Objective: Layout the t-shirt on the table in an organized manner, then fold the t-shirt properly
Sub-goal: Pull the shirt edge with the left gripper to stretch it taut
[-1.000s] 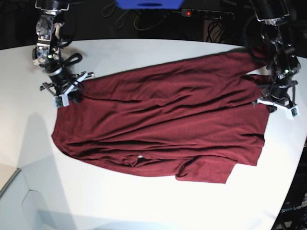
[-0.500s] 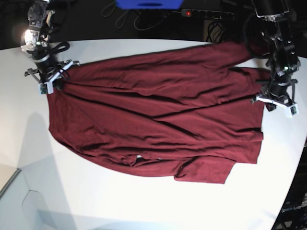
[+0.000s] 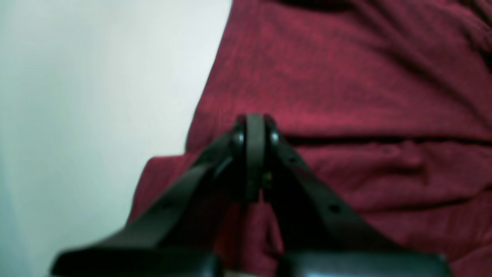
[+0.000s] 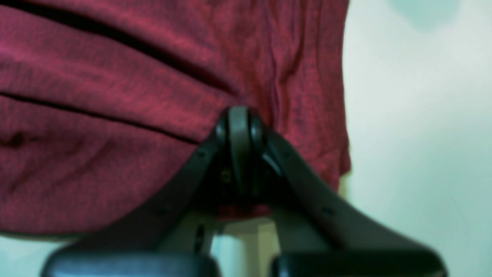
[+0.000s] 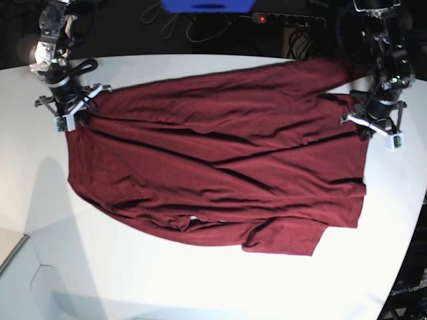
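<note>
Next, I should pull the t-shirt's edge with my left gripper away from my right gripper to draw the cloth tighter. The t-shirt still lies in slack folds between my two arms.
The dark maroon t-shirt [image 5: 220, 167] lies spread and wrinkled across the white table [image 5: 200, 287], stretched between my two arms. My right gripper [image 5: 69, 121], at the base view's left, is shut on the t-shirt's left corner; the right wrist view shows its closed tips [image 4: 239, 119] pinching the cloth [image 4: 115, 96] next to bare table [image 4: 415, 115]. My left gripper [image 5: 369, 135], at the base view's right, is shut on the t-shirt's right edge; the left wrist view shows its closed tips [image 3: 251, 129] in the fabric [image 3: 365, 84] beside the table [image 3: 96, 77].
A blue object [image 5: 207, 5] and a power strip with a red light [image 5: 287, 19] sit beyond the table's far edge, with cables. The table's curved edge runs close behind the left arm on the right. The near left table corner drops off [image 5: 13, 253].
The right gripper pulled its corner of the shirt up and to the left, stretching the cloth. In the last half second the left gripper moved up and slightly inward with its edge.
</note>
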Available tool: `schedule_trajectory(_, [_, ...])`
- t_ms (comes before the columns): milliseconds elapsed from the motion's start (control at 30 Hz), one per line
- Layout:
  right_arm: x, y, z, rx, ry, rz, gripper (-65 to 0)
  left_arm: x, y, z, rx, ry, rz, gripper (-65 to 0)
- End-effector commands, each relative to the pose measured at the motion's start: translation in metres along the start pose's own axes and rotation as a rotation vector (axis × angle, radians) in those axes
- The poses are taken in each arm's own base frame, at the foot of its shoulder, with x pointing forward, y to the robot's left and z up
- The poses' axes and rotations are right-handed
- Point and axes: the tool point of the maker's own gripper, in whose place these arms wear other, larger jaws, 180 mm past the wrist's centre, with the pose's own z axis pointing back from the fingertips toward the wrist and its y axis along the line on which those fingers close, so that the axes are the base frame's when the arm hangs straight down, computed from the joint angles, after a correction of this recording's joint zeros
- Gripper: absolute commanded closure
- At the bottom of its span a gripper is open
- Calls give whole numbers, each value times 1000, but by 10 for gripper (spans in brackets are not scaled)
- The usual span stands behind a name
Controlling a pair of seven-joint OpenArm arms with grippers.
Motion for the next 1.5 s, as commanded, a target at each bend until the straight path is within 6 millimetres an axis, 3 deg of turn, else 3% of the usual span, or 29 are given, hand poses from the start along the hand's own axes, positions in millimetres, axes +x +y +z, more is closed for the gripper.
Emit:
schedule_trajectory(0, [11, -4, 1, -8, -32, 12, 0, 33, -1, -2, -8, -83, -16, -6])
schedule_trajectory(33, [11, -4, 1, -8, -32, 12, 0, 44, -2, -5, -7, -105, -20, -6])
schedule_trajectory(133, [12, -4, 1, -7, -33, 11, 0, 46, 1, -19, -2, -93, 5, -6])
schedule_trajectory(400, [11, -3, 1, -7, -30, 11, 0, -6, 39, -59, 67, 86, 115, -5])
schedule_trajectory(567, [11, -3, 1, -7, -29, 11, 0, -5, 69, -60, 118, 115, 111, -5])
schedule_trajectory(800, [10, -3, 0, -7, -28, 9, 0, 23, 79, -61, 131, 68, 89, -5])
schedule_trajectory(1133, [11, -3, 0, -7, -30, 10, 0, 84, 62, -72, 95, -42, 105, -5])
schedule_trajectory(1300, [11, -3, 0, -7, -30, 10, 0, 98, 58, -74, 83, -67, 114, -5])
schedule_trajectory(1467, [11, -3, 0, -7, -29, 10, 0, 99, 57, -74, 81, -71, 115, -5])
